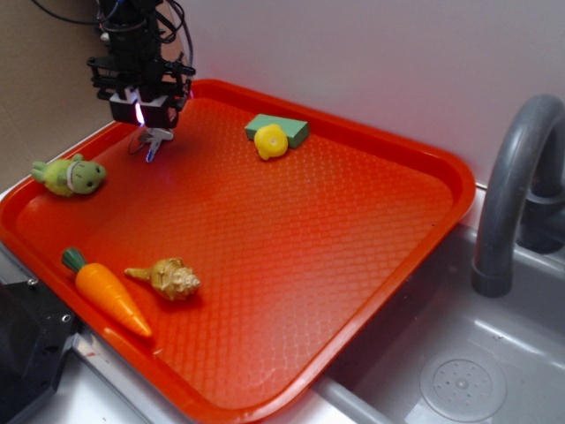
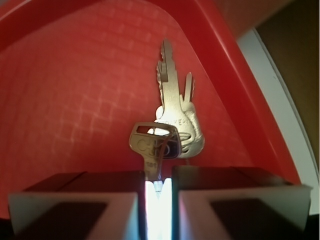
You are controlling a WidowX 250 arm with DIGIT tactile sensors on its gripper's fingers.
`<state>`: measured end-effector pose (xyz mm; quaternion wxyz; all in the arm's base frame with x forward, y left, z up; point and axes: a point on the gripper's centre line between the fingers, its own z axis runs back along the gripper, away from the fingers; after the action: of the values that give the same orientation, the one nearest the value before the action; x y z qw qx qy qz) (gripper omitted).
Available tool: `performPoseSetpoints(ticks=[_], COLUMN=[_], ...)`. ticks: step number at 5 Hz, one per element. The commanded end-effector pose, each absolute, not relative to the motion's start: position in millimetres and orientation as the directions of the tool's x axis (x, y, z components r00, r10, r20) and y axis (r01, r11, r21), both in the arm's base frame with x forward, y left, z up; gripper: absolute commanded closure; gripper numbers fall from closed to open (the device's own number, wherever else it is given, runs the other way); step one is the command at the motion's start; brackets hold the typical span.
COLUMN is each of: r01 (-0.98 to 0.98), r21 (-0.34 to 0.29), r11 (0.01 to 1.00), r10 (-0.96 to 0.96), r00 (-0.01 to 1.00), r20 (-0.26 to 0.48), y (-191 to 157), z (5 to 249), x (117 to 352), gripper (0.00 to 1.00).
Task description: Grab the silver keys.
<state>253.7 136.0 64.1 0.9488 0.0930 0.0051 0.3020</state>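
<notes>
My gripper has only the end of one silver key between its fingertips, so the keys will slip out and stay on the red tray (image 1: 161, 155) between the green plush toy and the green block.
The silver keys (image 2: 172, 115) are a small fanned bunch on a ring, hanging over the back left corner of the red tray (image 2: 70, 100). One key's blade runs down into the narrow gap between my fingers. My gripper (image 2: 158, 176) is shut on that blade. In the exterior view the gripper (image 1: 150, 122) stands at the tray's far left corner, with the keys (image 1: 156, 140) dangling just under it, close to the tray (image 1: 424, 256) floor.
A green plush toy (image 1: 71, 175) lies at the tray's left edge. A carrot (image 1: 106, 293) and a tan knobbly toy (image 1: 172, 278) lie near the front. A green block with a yellow toy (image 1: 278, 132) sits at the back. A grey faucet (image 1: 516, 194) and sink (image 1: 459, 380) are on the right.
</notes>
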Motion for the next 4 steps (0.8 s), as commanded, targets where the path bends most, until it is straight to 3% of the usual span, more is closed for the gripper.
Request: performPoseSetpoints(ticks=[1,2,3,4], r01=[-0.443,-0.304,-0.175,-0.183], r21=[-0.004,-0.092,-0.113,-0.084], r11=[0.896,0.948,0.978,0.979], r10=[0.442,0.312,0.184,0.19], r00=[0.892,0.946,0.98,0.978], r20=[0.1,0.085,0.078,0.087], y=[90.2,55.5,42.7,44.0], z=[139.4,191.9,242.6,238.6], x=[222.2,212.7,219.6,229.5], gripper=[1.0,1.0,1.0,1.0])
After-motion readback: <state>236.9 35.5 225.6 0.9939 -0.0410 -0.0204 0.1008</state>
